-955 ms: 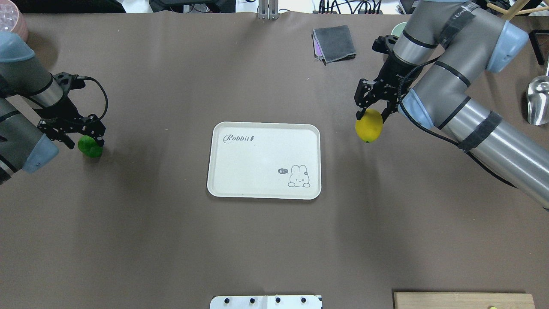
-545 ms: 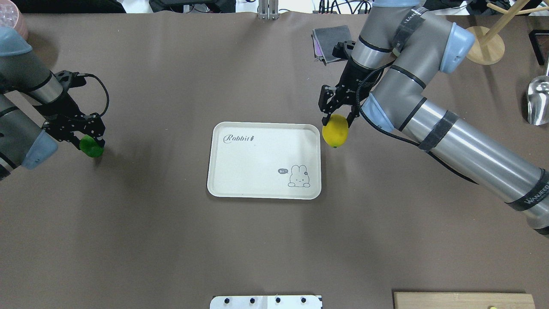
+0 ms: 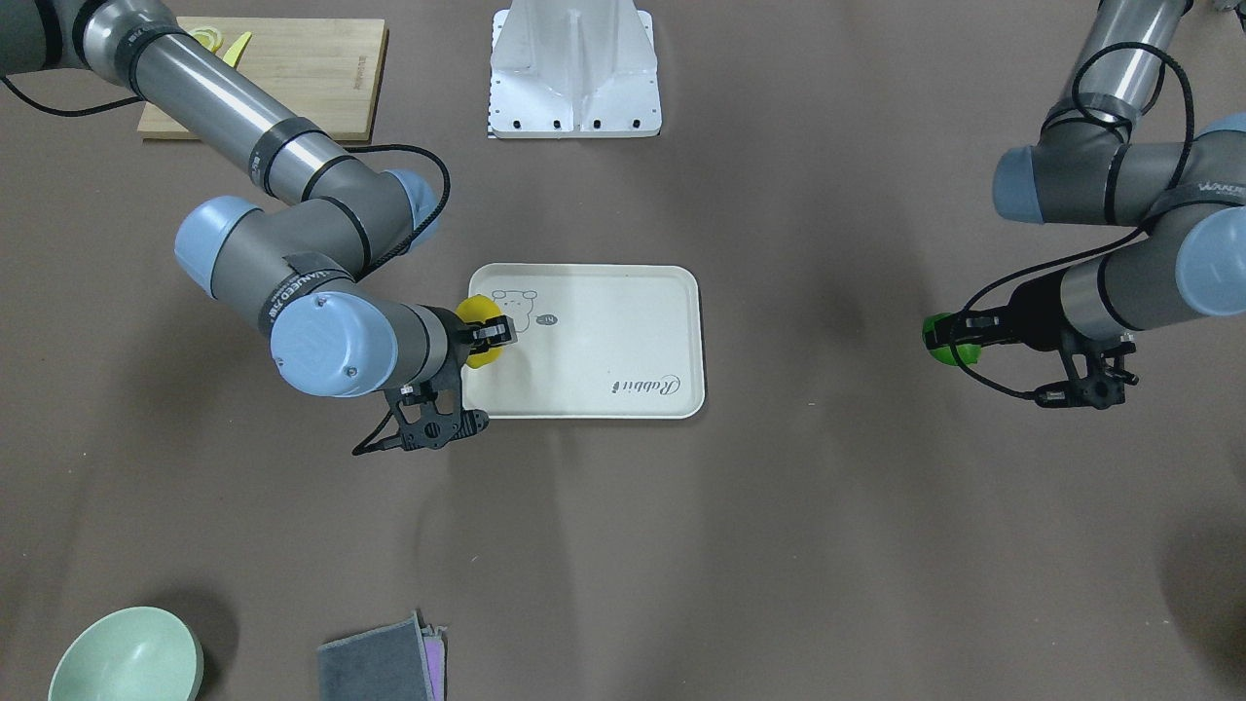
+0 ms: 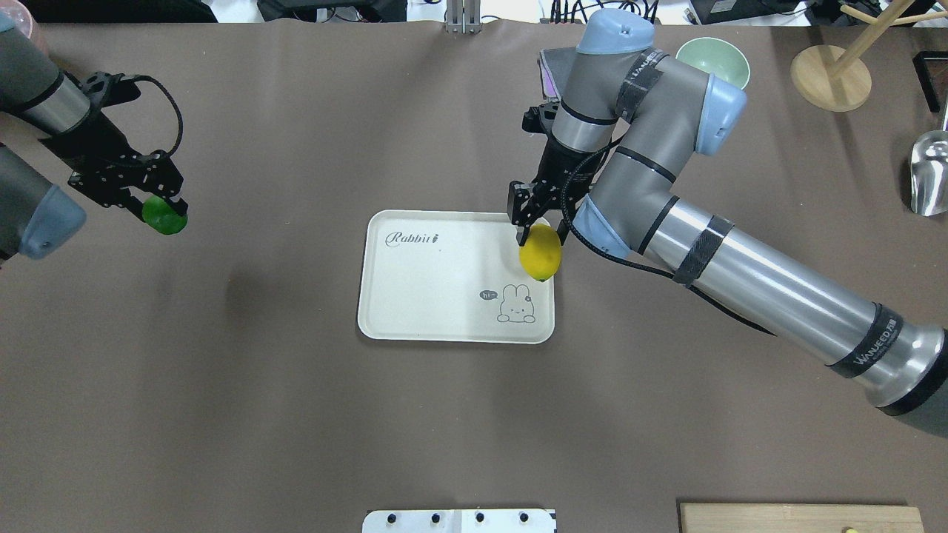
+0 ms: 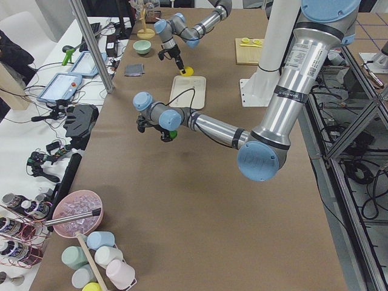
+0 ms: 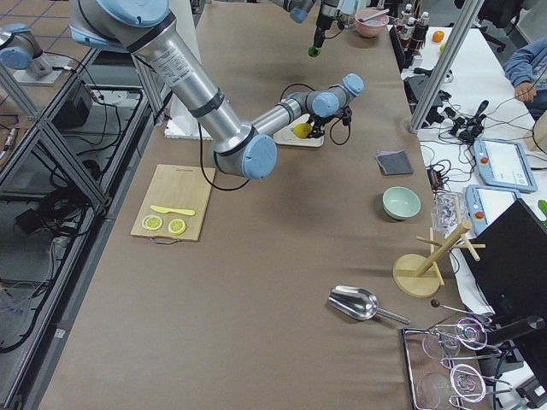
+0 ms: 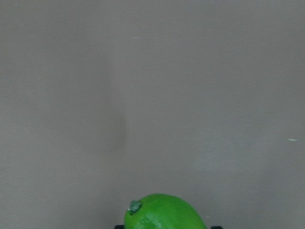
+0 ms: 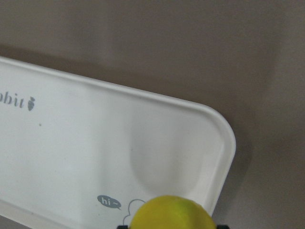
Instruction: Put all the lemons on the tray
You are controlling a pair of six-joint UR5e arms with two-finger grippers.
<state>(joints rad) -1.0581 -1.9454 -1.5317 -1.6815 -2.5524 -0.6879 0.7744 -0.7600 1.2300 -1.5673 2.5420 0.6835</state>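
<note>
I will set the green lemon from my left gripper on the tray's bare surface (image 3: 639, 322) next to the Rabbit lettering.
The cream-white tray (image 4: 437, 296) (image 3: 604, 331) lies at the table's middle. My right gripper (image 4: 539, 235) is shut on the yellow lemon (image 4: 540, 253) (image 3: 479, 318) and holds it above the tray's right edge, above the rabbit drawing; the lemon shows at the bottom of the right wrist view (image 8: 172, 213) with the tray (image 8: 71, 157) under it. My left gripper (image 4: 159, 211) is shut on the green lemon (image 4: 164, 217) (image 3: 939, 349) (image 7: 164, 212) and holds it lifted over the bare table, far left of the tray.
A grey folded cloth (image 3: 384, 667) and a green bowl (image 4: 712, 59) lie at the back right. A wooden stand (image 4: 829, 68) and a metal scoop (image 4: 931, 178) are at the far right. A wooden cutting board (image 3: 292, 63) with lemon slices is near the robot's base.
My right gripper has carried the yellow lemon leftward, from beside the tray to over its right edge. My left gripper has lifted the green lemon and moved it away from the robot.
</note>
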